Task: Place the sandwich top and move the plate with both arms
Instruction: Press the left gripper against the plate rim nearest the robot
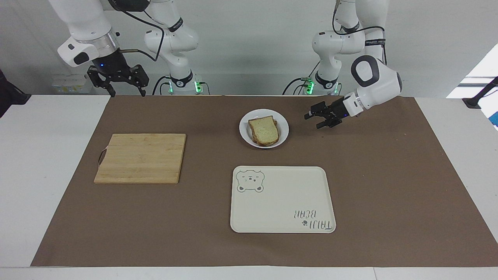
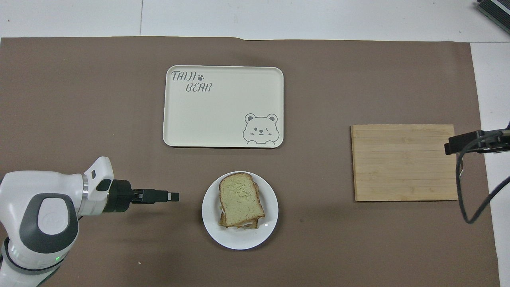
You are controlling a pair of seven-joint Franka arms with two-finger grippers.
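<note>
The plate's rim (image 2: 204,213) on the side closest to my left gripper needs to be gripped by it next, so the plate can move.
The sandwich top (image 1: 265,130) lies on a stacked sandwich on the plate (image 1: 245,130), near the robots' side of the brown mat. It also shows in the overhead view (image 2: 240,198), on the plate (image 2: 211,223). My left gripper (image 1: 313,121) is open and empty. It is low over the mat beside the plate, toward the left arm's end, pointing at the plate and apart from it; it also shows in the overhead view (image 2: 174,196). My right gripper (image 1: 127,92) is open and empty, raised over the mat's edge by the robots.
A cream tray with a bear drawing (image 1: 283,200) lies farther from the robots than the plate. A bamboo cutting board (image 1: 142,157) lies toward the right arm's end of the table. The brown mat (image 1: 389,175) covers most of the table.
</note>
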